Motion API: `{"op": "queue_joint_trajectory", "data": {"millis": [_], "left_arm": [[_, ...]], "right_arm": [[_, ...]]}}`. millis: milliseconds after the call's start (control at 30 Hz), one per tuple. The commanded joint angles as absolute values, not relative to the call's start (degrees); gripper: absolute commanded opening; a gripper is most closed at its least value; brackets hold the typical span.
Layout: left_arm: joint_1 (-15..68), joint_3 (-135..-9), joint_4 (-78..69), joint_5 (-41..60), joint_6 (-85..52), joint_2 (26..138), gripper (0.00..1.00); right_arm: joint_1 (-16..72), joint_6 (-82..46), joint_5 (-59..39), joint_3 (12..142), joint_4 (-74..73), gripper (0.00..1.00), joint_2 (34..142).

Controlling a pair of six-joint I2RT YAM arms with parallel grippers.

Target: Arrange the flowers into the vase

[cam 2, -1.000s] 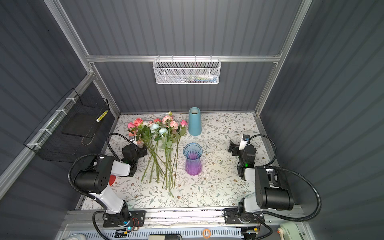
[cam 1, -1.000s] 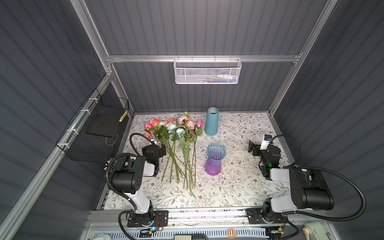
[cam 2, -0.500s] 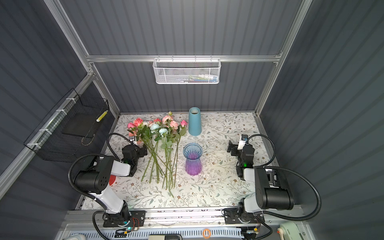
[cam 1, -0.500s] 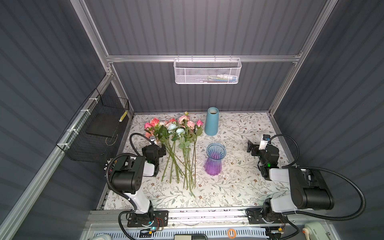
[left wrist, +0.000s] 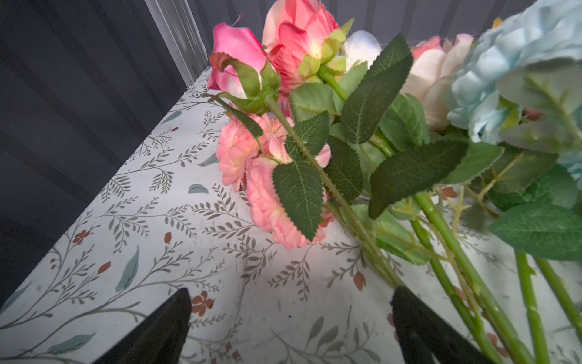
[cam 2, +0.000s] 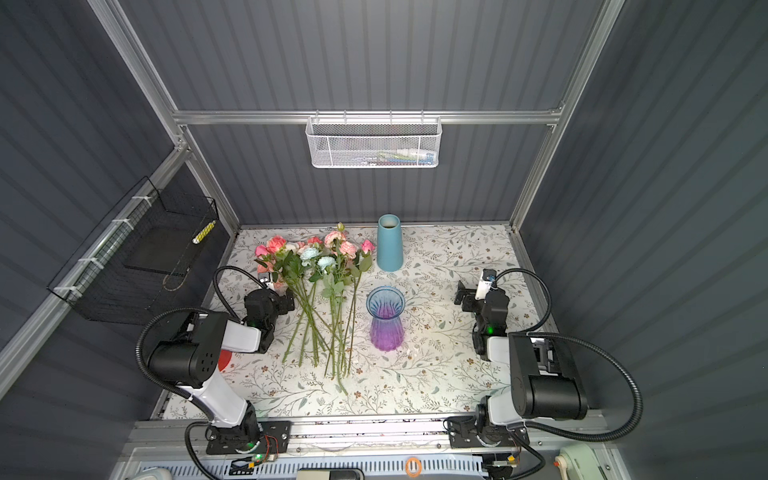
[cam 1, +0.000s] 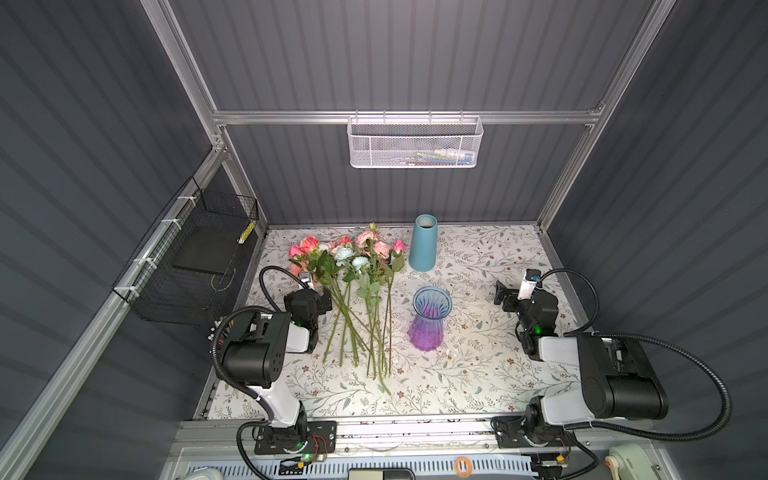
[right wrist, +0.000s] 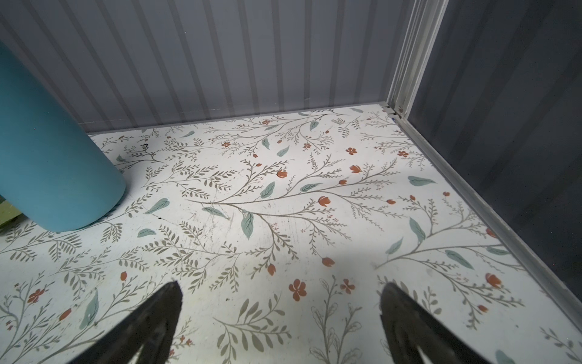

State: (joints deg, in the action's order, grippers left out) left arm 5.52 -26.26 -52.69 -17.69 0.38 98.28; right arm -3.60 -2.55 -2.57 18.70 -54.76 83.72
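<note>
The robot's left gripper will close on the middle of the green stem (cam 1: 379, 321) next to the thin brown stems nearest the glass vase.
The flowers (cam 1: 353, 266) (cam 2: 320, 266) lie in a loose bunch left of centre on the table: pink, coral, white and pale blue blooms toward the back, green stems toward the front. A clear glass vase (cam 1: 428, 324) (cam 2: 385, 324), tinted blue to purple, stands upright and empty just right of the stems. A tall teal vase (cam 1: 423, 245) (right wrist: 47, 157) stands behind it. My left gripper (cam 1: 320, 293) (left wrist: 289, 315) is open low beside the leftmost stems, holding nothing, with blooms (left wrist: 283, 151) close ahead. My right gripper (cam 1: 503, 293) (right wrist: 280, 312) is open over bare table at the right.
The table (cam 1: 478, 365) has a floral-print top and is boxed in by dark ribbed walls. A black wire basket (cam 1: 195, 257) hangs on the left wall. A white mesh basket (cam 1: 415, 143) hangs high on the back wall.
The right gripper has shifted very slightly toward the middle. The flowers, both vases and the left arm stay where they were.
</note>
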Motion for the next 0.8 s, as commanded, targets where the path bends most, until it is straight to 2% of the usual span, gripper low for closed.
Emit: {"op": "queue_joint_trajectory", "data": {"millis": [0,133,233,400,500,567,667,700,767], "left_arm": [[5.3,-26.5,-53.3,-16.9,0.0,98.4,1.0],[5.3,-26.5,-53.2,-16.7,0.0,98.3,1.0],[5.4,-26.7,-52.1,-16.7,0.6,96.4,1.0],[5.9,-31.5,-35.7,-18.0,-0.4,85.2,1.0],[7.4,-34.5,-27.6,-18.6,-1.4,76.1,1.0],[8.6,-38.2,-19.7,-19.7,-4.0,70.5,1.0],[9.0,-47.6,-3.3,-17.7,-15.0,64.9,1.0],[9.0,-51.1,3.4,-17.7,-21.4,64.0,1.0],[9.0,-59.3,18.5,-17.3,-33.4,62.8,1.0]], "right_arm": [[-3.5,-2.4,-1.8,18.8,-55.2,0.99,83.6],[-3.5,-2.3,-1.4,18.8,-55.1,0.99,83.4],[-2.6,-3.0,3.2,19.8,-52.0,0.99,81.1],[0.2,-3.7,10.8,30.4,-26.8,0.99,70.4],[3.6,-9.7,19.4,42.2,-7.8,0.99,66.1],[4.5,-16.0,21.2,52.5,8.3,0.99,65.0],[4.0,-25.9,13.2,63.8,24.3,0.99,64.9],[3.6,-30.3,11.0,63.9,25.3,0.99,64.5],[1.1,-34.4,-0.9,61.3,23.6,0.99,63.2]]}}
